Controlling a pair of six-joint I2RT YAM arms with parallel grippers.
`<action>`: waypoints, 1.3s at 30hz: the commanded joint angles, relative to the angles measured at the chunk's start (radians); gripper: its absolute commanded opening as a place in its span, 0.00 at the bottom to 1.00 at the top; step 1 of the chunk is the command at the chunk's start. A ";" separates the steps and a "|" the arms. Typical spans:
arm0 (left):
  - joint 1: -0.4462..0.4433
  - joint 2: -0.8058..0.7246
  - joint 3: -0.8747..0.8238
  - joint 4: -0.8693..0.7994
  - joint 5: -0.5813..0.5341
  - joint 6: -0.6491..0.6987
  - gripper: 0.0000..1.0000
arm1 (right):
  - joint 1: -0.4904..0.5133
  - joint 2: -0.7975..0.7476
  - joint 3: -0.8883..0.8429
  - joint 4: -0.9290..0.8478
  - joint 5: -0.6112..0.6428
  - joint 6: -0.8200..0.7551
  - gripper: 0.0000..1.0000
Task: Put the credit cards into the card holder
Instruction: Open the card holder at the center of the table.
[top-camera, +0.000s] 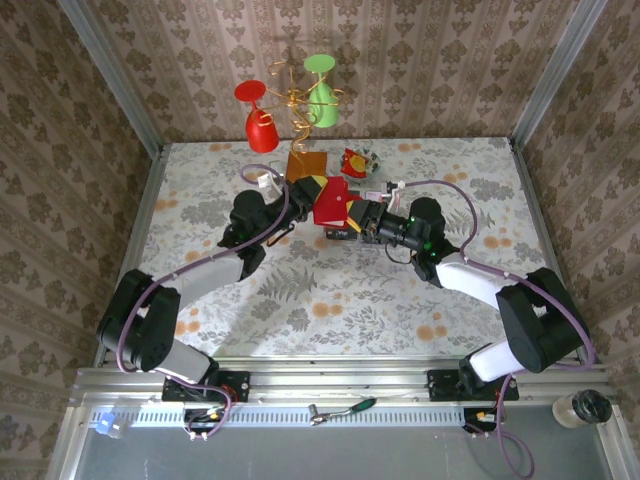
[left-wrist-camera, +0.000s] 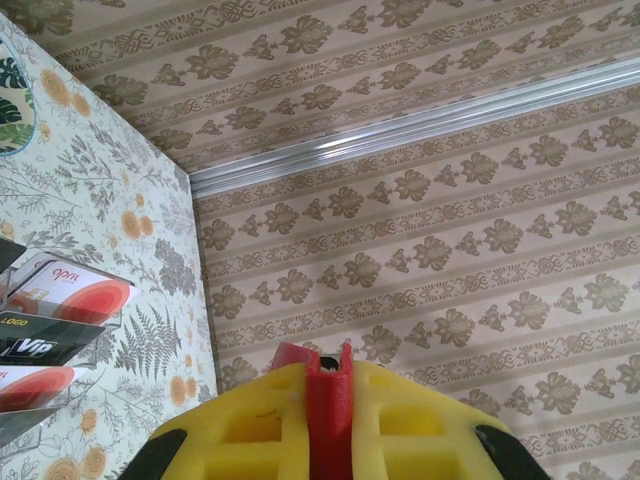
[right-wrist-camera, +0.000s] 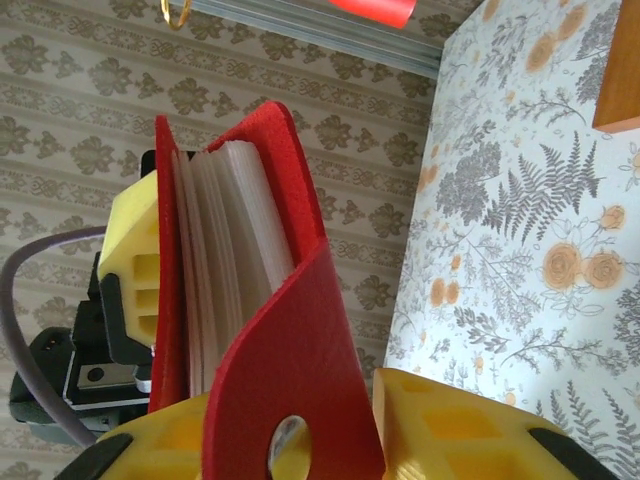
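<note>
The covers of the card holder stand close around the sleeves. My right gripper will hold the card holder's flap at its snap (right-wrist-camera: 289, 440) before my left gripper opens the cover.
The card holder (top-camera: 330, 203) is a bright-red wallet held above the middle of the table between both arms. My left gripper (left-wrist-camera: 325, 365) is shut on one red edge of the card holder (left-wrist-camera: 328, 410), gripping from the left (top-camera: 305, 190). My right gripper (right-wrist-camera: 290, 395) comes in from the right (top-camera: 358, 212), and the card holder (right-wrist-camera: 290, 320) fills the space between its yellow fingers. The holder stands partly open, showing clear inner sleeves and a flap with a snap. Credit cards (left-wrist-camera: 65, 305), some pinkish-white with red round marks and others black, sit in a clear tiered rack on the table.
An orange-brown wooden slab (top-camera: 305, 163) with a gold wire stand stands at the back, with a red glass (top-camera: 260, 125) and a green glass (top-camera: 322, 100) hanging on it. A red-and-yellow wrapper (top-camera: 357, 162) lies beside it. Flowered table (top-camera: 400, 290) stretches toward the arm bases.
</note>
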 joint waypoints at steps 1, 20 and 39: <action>-0.008 0.018 0.011 0.048 0.004 -0.018 0.00 | 0.005 0.001 0.037 0.071 -0.056 0.017 0.35; -0.010 0.049 0.011 0.093 -0.006 -0.036 0.00 | -0.022 -0.001 0.027 0.140 -0.073 0.063 0.15; 0.026 -0.032 -0.022 -0.145 0.011 0.175 0.65 | -0.036 -0.036 -0.034 0.120 -0.058 0.048 0.00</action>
